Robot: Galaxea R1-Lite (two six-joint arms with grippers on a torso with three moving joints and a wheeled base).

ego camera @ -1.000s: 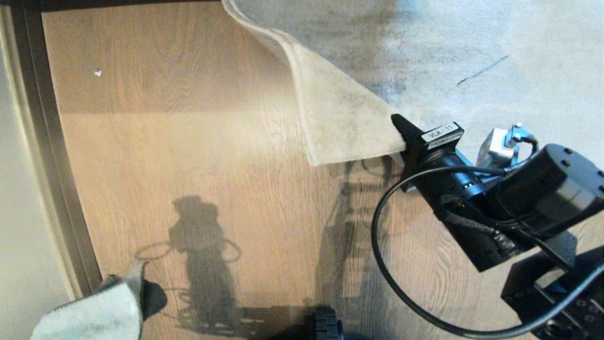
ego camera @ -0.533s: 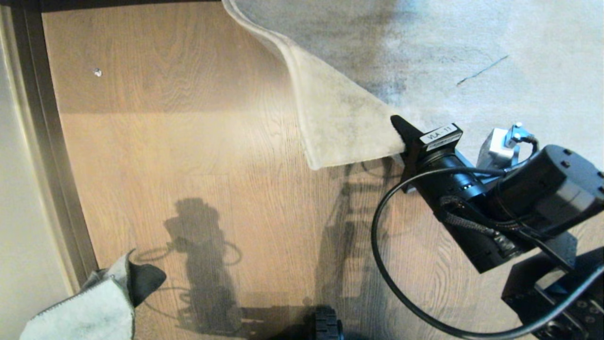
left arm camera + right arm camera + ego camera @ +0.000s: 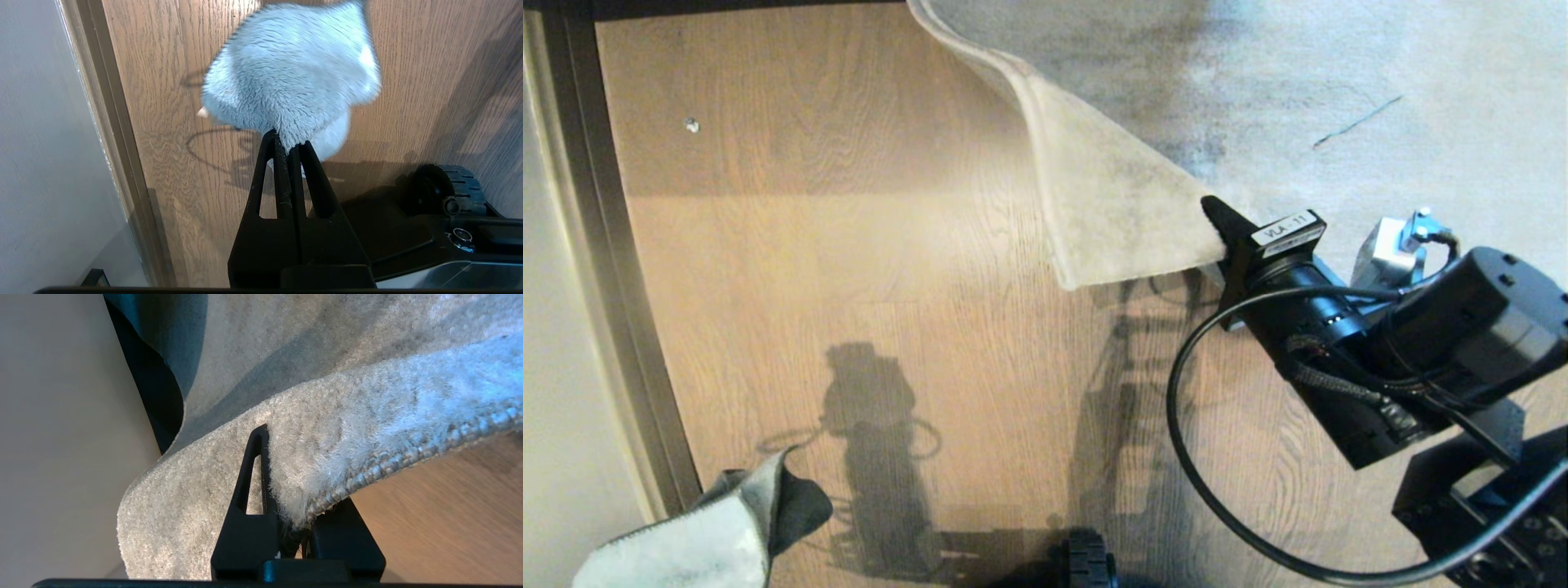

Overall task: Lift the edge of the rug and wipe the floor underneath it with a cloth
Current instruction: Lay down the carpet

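Observation:
I will use my right gripper to let the rug's edge drop flat onto the wood planks [image 3: 1076, 340] just below its curled pale corner.
The rug edge [image 3: 1111, 212] is raised off the floor [image 3: 849, 261], its pale corner curling up over the wood planks. My right gripper [image 3: 1217, 224] is shut on that border. In the right wrist view the rug edge [image 3: 367, 428] sits pinched in my right gripper [image 3: 294, 490], with one finger above the pile and the other below. At the lower left, close to the wall, the pale grey-blue cloth [image 3: 686, 547] hangs above the floor. My left gripper [image 3: 288, 145] is shut on the cloth [image 3: 294, 73], which bunches out past the fingertips.
A dark baseboard [image 3: 613, 269] and pale wall [image 3: 556, 408] run along the left. A small white speck [image 3: 692, 125] lies on the planks at the far left. The base's black wheel [image 3: 1086, 563] shows at the bottom. The rug [image 3: 1339, 98] covers the far right.
The cloth in my left gripper has swayed a little to the left and back to the right. The raised rug edge and my right gripper have stayed where they were.

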